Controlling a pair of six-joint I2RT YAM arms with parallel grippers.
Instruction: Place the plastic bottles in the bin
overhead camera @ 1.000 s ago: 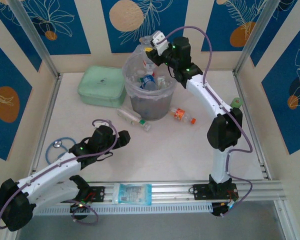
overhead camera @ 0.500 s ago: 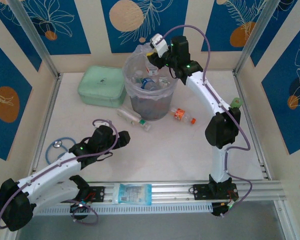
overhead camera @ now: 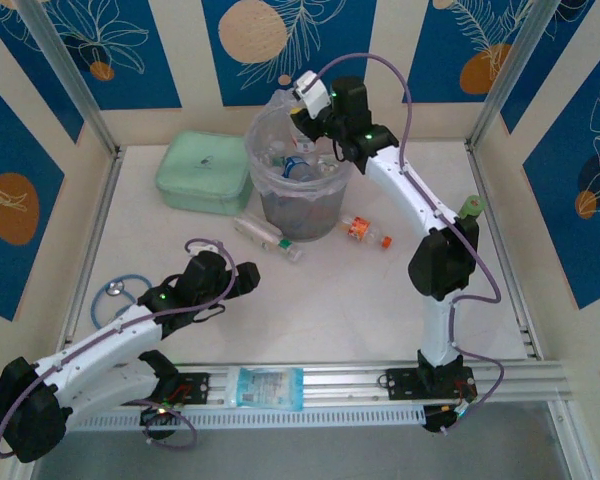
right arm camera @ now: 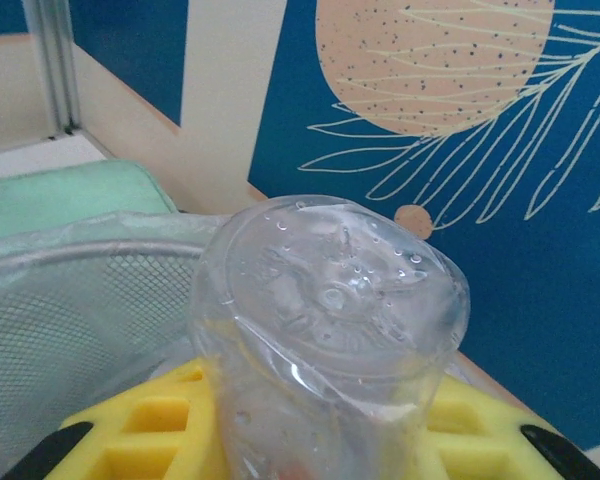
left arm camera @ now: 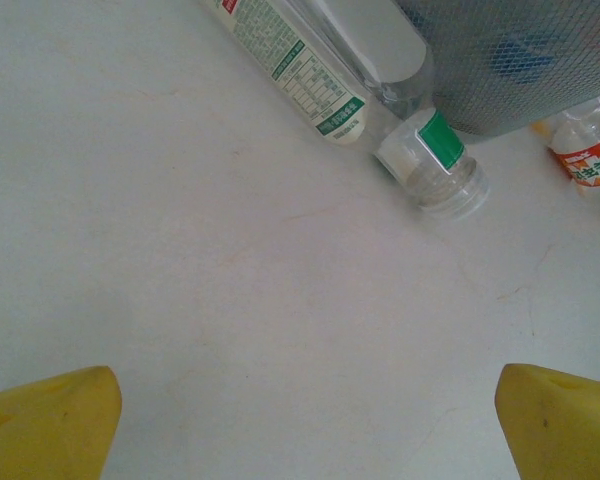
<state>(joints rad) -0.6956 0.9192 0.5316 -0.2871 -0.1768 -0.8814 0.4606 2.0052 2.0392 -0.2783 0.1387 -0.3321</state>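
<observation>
Next, I release the clear plastic bottle, now over the bin's back rim, from my right gripper inside the grey bin (overhead camera: 323,170), next to the blue-labelled bottle.
My right gripper (overhead camera: 303,104) hangs over the back rim of the bin (overhead camera: 302,190), shut on a clear plastic bottle (right arm camera: 330,310) whose base faces the wrist camera between the yellow fingers (right arm camera: 145,420). The grey bin holds several bottles (overhead camera: 298,165). On the table in front of it lie a white-labelled bottle (left arm camera: 295,65) with a green band near one end (left arm camera: 435,160) and an orange-labelled bottle (overhead camera: 365,230). My left gripper (overhead camera: 248,277) rests low at the front left, open, with bare table between its fingertips (left arm camera: 50,420).
A mint-green zip case (overhead camera: 203,172) lies left of the bin. A blue stethoscope (overhead camera: 113,292) sits by the left wall, a small green-topped object (overhead camera: 471,206) by the right wall. A clear packet (overhead camera: 267,387) rests on the front rail.
My right arm has lowered the clear bottle a little over the bin. The left arm has not moved.
</observation>
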